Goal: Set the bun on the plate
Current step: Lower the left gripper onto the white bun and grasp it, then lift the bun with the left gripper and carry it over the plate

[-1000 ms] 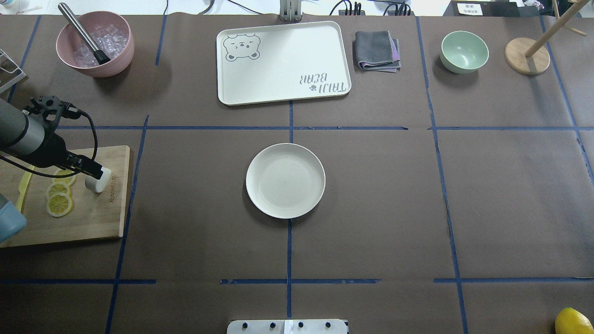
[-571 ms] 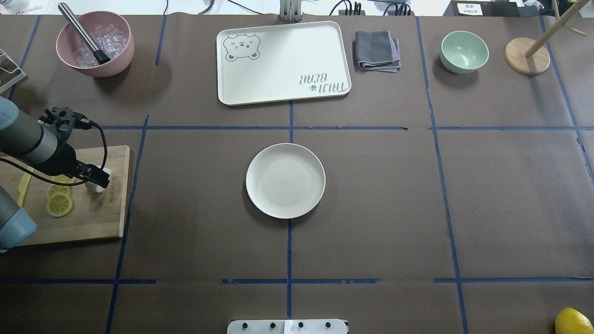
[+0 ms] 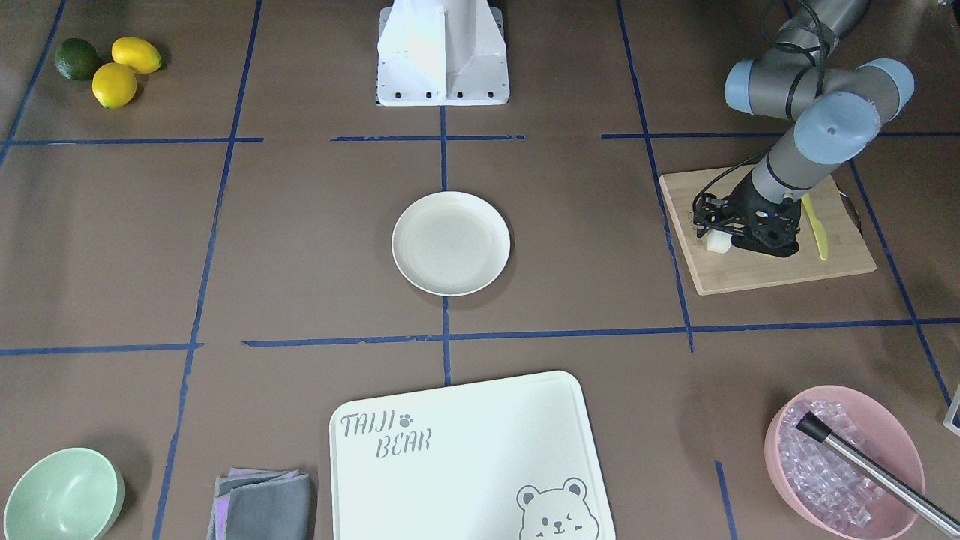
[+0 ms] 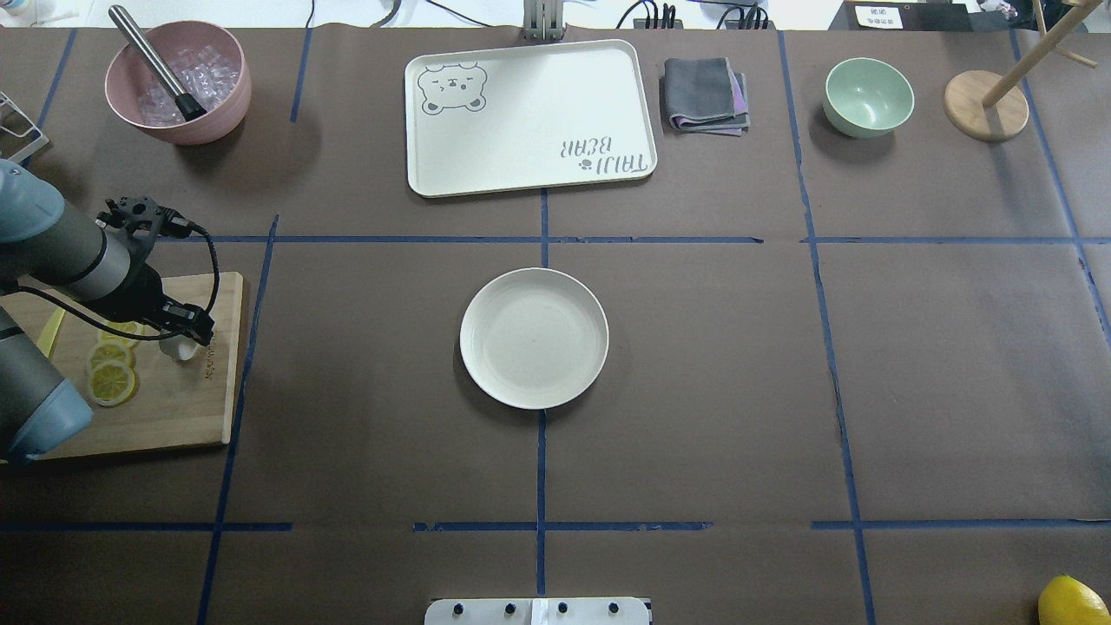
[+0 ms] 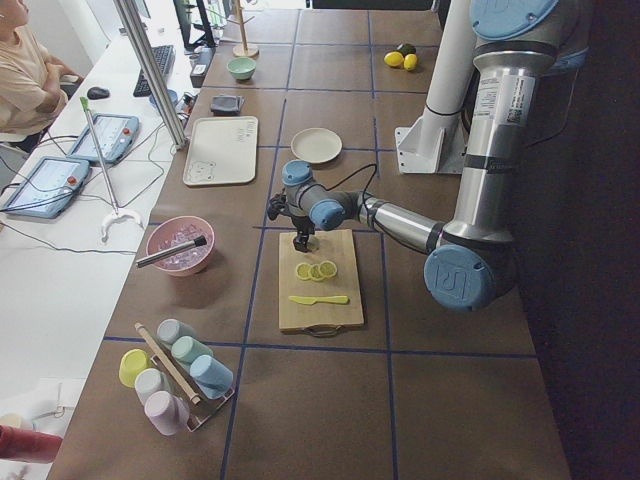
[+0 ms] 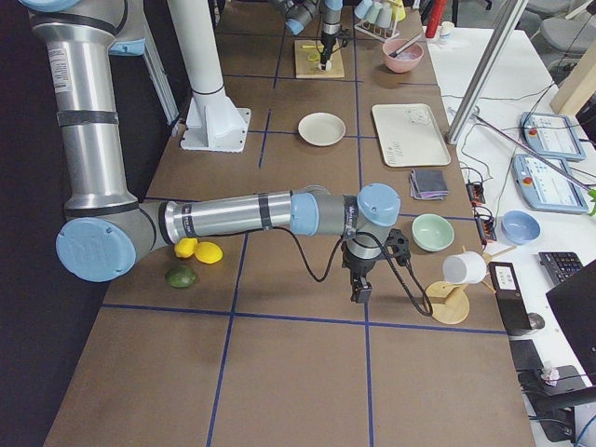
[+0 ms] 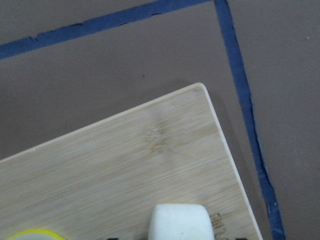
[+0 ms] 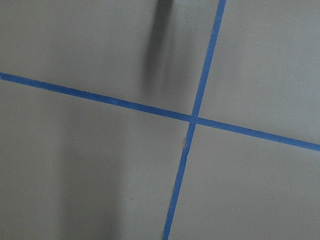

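My left gripper is going to release the bun in the middle of the round cream plate [image 3: 454,247].
The bun [image 4: 181,350], a small white lump, lies near the right edge of the wooden cutting board [image 4: 174,408]. My left gripper [image 4: 194,333] hangs directly over it, covering most of it from above. In the left wrist view the bun [image 7: 179,221] sits at the bottom edge, with dark finger tips showing apart on either side, so the gripper is open around it. The round cream plate [image 4: 534,338] lies bare at the table's middle, far to the right of the bun. My right gripper [image 6: 359,292] shows only in the exterior right view, over bare table; I cannot tell its state.
Lemon slices [image 4: 111,380] and a yellow knife [image 3: 816,225] share the board. At the back stand a pink bowl of ice [image 4: 178,82], the bear-printed board [image 4: 529,117], a folded cloth [image 4: 705,95] and a mint-green bowl [image 4: 868,97]. Whole lemons [image 3: 124,69] lie by the robot's right.
My left arm has swung right and the gripper has come over the bun, which showed beside the fingers a second ago and is now mostly covered. The plate has not moved.
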